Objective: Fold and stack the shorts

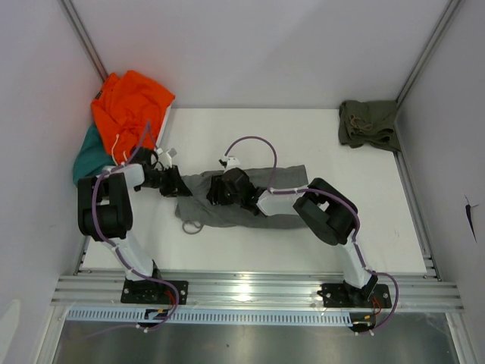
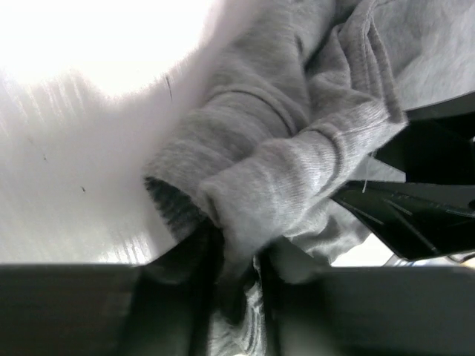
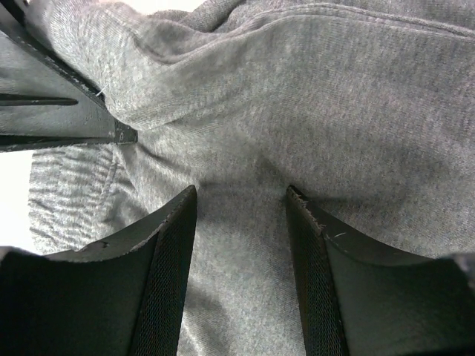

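Observation:
The waistband of the grey shorts bunches up between my left gripper's fingers, so I should open them, grab the waistband's near end (image 1: pixel 182 211) and pull it out straight.
The grey shorts (image 1: pixel 261 199) lie spread across the middle of the table, with a drawstring loop (image 1: pixel 192 226) at their near left. My left gripper (image 1: pixel 179 186) sits at their left end. In the left wrist view it (image 2: pixel 236 252) is shut on a bunched fold of the grey shorts (image 2: pixel 289 170). My right gripper (image 1: pixel 220 191) rests on the cloth just right of it. Its fingers (image 3: pixel 174 222) stand apart, tips pressed on flat grey shorts (image 3: pixel 334 96), holding nothing. The olive green shorts (image 1: pixel 369 123) lie crumpled at the far right corner.
An orange garment (image 1: pixel 130 105) and a teal one (image 1: pixel 88 158) lie heaped at the far left corner, close behind the left arm. White walls enclose the table (image 1: pixel 303 144) on three sides. A metal rail (image 1: pixel 258 290) carries both arm bases at the near edge.

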Controlling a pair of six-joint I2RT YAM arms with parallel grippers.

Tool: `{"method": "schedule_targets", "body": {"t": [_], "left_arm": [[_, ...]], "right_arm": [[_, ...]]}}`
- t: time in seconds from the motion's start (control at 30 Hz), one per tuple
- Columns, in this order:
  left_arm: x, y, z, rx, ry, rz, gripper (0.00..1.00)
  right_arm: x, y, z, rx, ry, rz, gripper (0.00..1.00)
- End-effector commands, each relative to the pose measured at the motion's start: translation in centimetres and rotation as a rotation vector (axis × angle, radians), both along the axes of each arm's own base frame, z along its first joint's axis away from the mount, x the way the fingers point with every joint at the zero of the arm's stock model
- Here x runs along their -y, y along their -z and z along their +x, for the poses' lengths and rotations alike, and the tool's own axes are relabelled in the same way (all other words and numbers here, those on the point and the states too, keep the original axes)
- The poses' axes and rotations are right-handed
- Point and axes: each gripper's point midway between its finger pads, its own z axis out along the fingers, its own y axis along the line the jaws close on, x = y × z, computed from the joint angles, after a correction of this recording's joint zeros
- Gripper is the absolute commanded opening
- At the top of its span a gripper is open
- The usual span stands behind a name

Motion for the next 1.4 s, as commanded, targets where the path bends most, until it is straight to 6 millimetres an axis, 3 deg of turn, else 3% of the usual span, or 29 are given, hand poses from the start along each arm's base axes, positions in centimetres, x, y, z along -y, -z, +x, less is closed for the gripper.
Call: {"method": "schedule_targets", "body": {"t": [0.0, 0.13, 0.67, 0.77, 0.93, 1.03, 1.1, 1.23, 1.37], "left_arm": [[0.9, -0.4, -0.3, -0.002, 0.024, -0.045, 0.16], [0.8, -0.5, -0.3, -0.001, 0.028, -0.042, 0.00], [-2.3, -3.7, 1.3, 0.151, -0.012, 0.261, 0.00], [-2.7, -4.5, 1.8, 0.189, 0.014, 0.382, 0.00], [-3.5, -6.2, 3.2, 0.214, 0.028, 0.486, 0.01], [-3.6, -5.6, 3.7, 0.147, 0.052, 0.498, 0.01], [-3.6, -5.4, 4.2, 0.134, 0.048, 0.498, 0.03], [-1.6, -5.2, 4.6, 0.148, 0.074, 0.512, 0.08], [-1.4, -4.6, 5.5, 0.134, 0.092, 0.563, 0.23]], "right_arm": [[0.6, 2.7, -1.4, -0.059, 0.001, -0.070, 0.54], [0.8, 3.4, -1.7, -0.067, 0.005, -0.087, 0.54], [3.5, 4.5, -0.8, -0.047, 0.092, -0.194, 0.54], [3.2, 3.9, -1.0, -0.037, 0.088, -0.170, 0.56], [2.1, 1.2, -0.8, 0.030, 0.077, -0.130, 0.61], [2.2, -0.7, -0.3, 0.077, 0.095, -0.109, 0.64], [2.3, -1.7, -0.2, 0.102, 0.096, -0.093, 0.64], [2.5, -1.5, -0.4, 0.107, 0.092, -0.106, 0.65], [2.8, -0.3, -0.5, 0.079, 0.087, -0.126, 0.66]]}}
